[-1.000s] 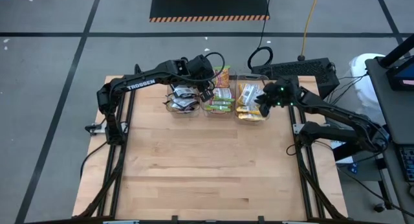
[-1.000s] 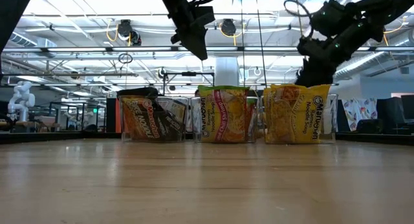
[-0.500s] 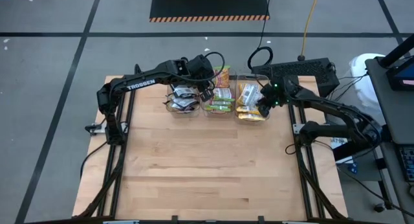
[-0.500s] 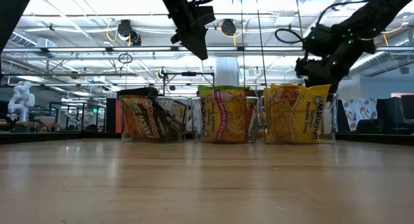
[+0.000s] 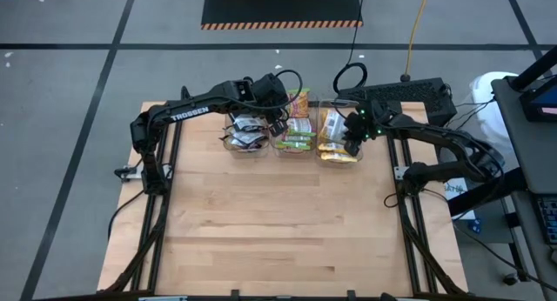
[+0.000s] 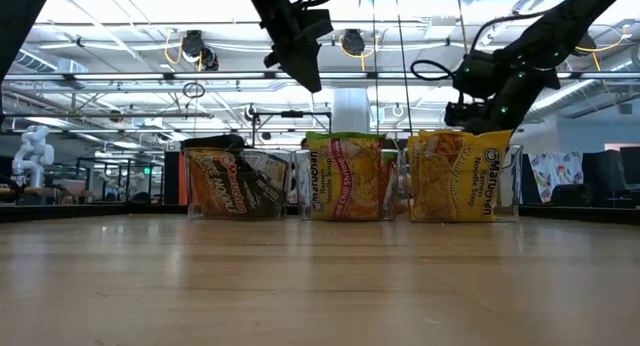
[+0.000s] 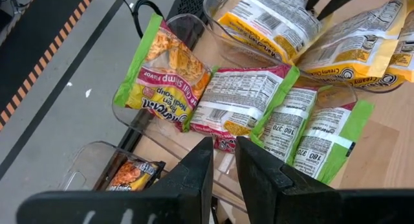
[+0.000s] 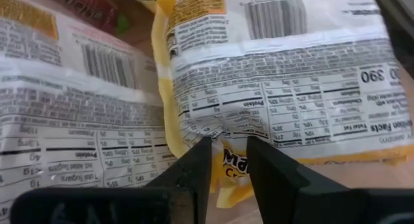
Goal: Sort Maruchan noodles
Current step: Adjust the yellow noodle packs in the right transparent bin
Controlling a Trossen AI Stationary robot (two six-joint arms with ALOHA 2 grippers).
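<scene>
My right gripper will open its fingers, which are at the yellow packet's lower corner, then move in and pinch its printed back (image 8: 272, 104) before it shifts the packet.
Three clear bins stand in a row at the table's far edge. One holds black packets (image 5: 246, 134), the middle one lime-green and pink packets (image 5: 296, 136), the right one yellow packets (image 5: 333, 134). One lime-green packet (image 7: 165, 72) leans over the middle bin's far rim. My left gripper (image 5: 280, 120) hovers high between the black and green bins, part open and holding nothing (image 7: 224, 166). My right gripper (image 5: 352, 143) is down over the yellow bin's right side, fingers nearly together (image 8: 229, 162), just above the yellow packets' top (image 6: 455, 176). My right gripper points down at the printed back of a yellow packet (image 8: 278, 88) lying on top in the right bin. Its fingertips (image 8: 197, 159) stand right at the packet's lower edge. Whether they touch it cannot be told.
A dark keyboard-like unit (image 5: 405, 94) and a looped cable (image 5: 351, 76) sit at the far right, behind the bins. The wooden table (image 5: 278, 223) stretches bare toward the near edge. Arm frames stand along the table's left and right sides.
My right arm has swung toward the table's far edge and come lower, its wrist tipping, while its gripper has stayed over the yellow bin. The packets have kept their places.
</scene>
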